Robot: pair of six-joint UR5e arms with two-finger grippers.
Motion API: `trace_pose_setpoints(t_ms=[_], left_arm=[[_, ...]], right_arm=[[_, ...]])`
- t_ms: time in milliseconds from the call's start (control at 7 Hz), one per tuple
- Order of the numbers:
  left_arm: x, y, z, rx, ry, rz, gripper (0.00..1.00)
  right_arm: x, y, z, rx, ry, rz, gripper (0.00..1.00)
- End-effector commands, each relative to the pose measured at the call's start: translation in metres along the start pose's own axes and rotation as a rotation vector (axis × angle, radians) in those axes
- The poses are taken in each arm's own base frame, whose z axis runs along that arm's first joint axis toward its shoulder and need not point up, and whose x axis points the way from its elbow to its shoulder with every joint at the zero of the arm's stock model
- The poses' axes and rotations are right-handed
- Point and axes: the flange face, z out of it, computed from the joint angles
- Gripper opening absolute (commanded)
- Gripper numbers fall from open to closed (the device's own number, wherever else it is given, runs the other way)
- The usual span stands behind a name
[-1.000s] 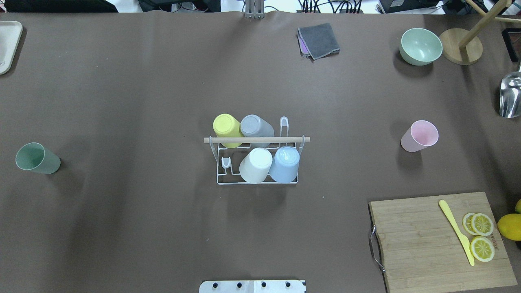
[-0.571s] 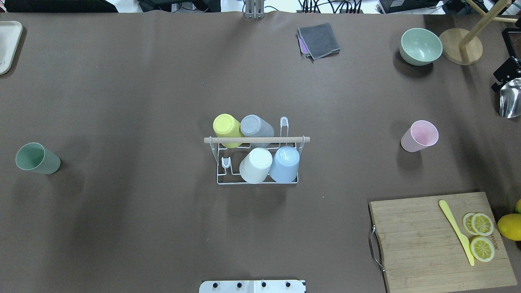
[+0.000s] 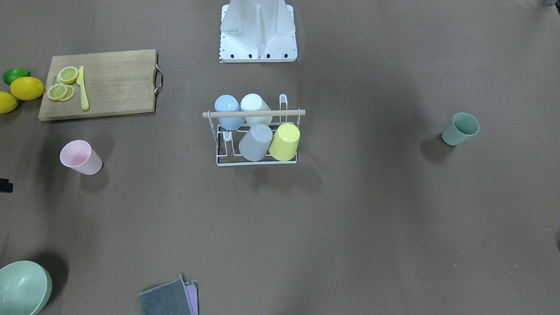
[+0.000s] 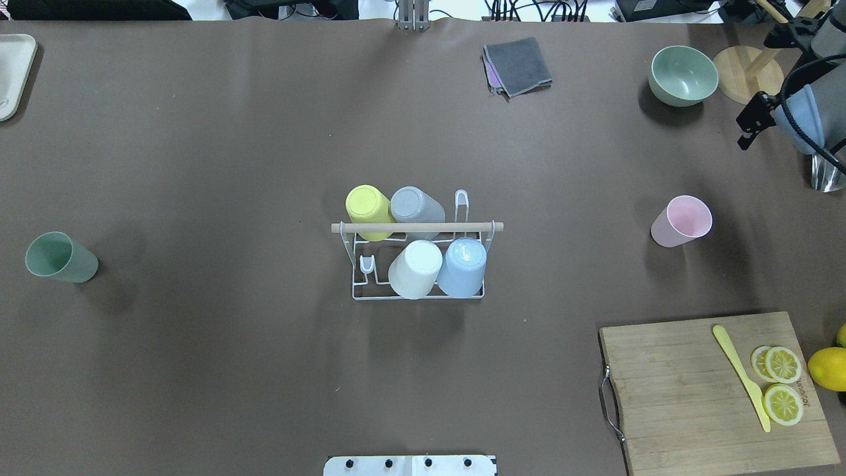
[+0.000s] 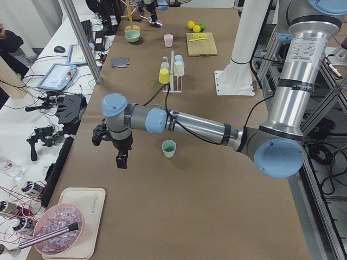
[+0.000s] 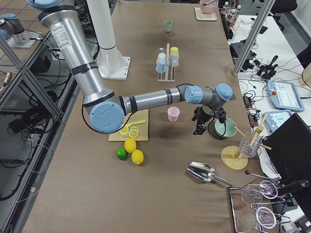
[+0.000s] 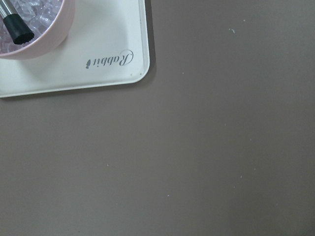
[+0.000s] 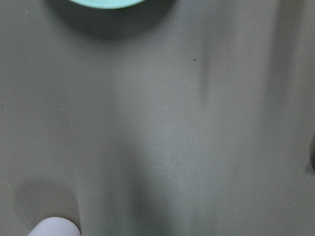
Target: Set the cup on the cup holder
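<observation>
I will next move my right gripper to the pink cup near the cutting board and close it around the cup's body (image 3: 89, 160) (image 8: 55, 228).
The white wire cup holder (image 4: 423, 227) with a wooden rod handle stands mid-table, also in the front view (image 3: 262, 113). It holds several upside-down cups: yellow, grey, white and blue. A pink cup (image 4: 684, 221) stands upright to its right and a green cup (image 4: 59, 258) upright at the far left. My right gripper (image 6: 198, 129) hangs above the table between the pink cup (image 6: 173, 114) and a green bowl (image 6: 223, 128). My left gripper (image 5: 121, 160) hangs beyond the green cup (image 5: 169, 148). I cannot tell whether either gripper is open or shut.
A cutting board (image 4: 687, 390) with lemon slices and a yellow knife lies at the near right, with lemons (image 4: 827, 367) beside it. At the back are the green bowl (image 4: 684, 74), a grey cloth (image 4: 519, 66) and a wooden stand (image 4: 750, 76). A white tray (image 7: 98, 64) lies at the far left.
My right arm has come into the overhead view at the top right and now covers most of the metal scoop. The cups and the cup holder have not moved.
</observation>
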Motion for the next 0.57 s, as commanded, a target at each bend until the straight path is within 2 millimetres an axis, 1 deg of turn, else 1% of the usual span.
trace_pose_setpoints(t_ms=[0, 143, 286, 429], left_arm=[[0.014, -0.054, -0.001, -0.108, -0.018, -0.081, 0.97], [0.014, -0.072, 0.006, -0.164, -0.024, -0.116, 0.97], [0.017, -0.076, 0.025, -0.22, -0.032, -0.132, 0.97], [0.031, -0.071, 0.05, -0.271, -0.04, -0.121, 0.97]], right_arm=[[-0.061, -0.006, 0.02, -0.03, 0.01, -0.058, 1.0], [-0.077, -0.007, 0.028, -0.043, 0.011, -0.079, 1.0], [-0.084, -0.007, 0.032, -0.077, 0.017, -0.061, 1.0], [-0.092, -0.004, 0.045, -0.13, 0.01, -0.042, 1.0]])
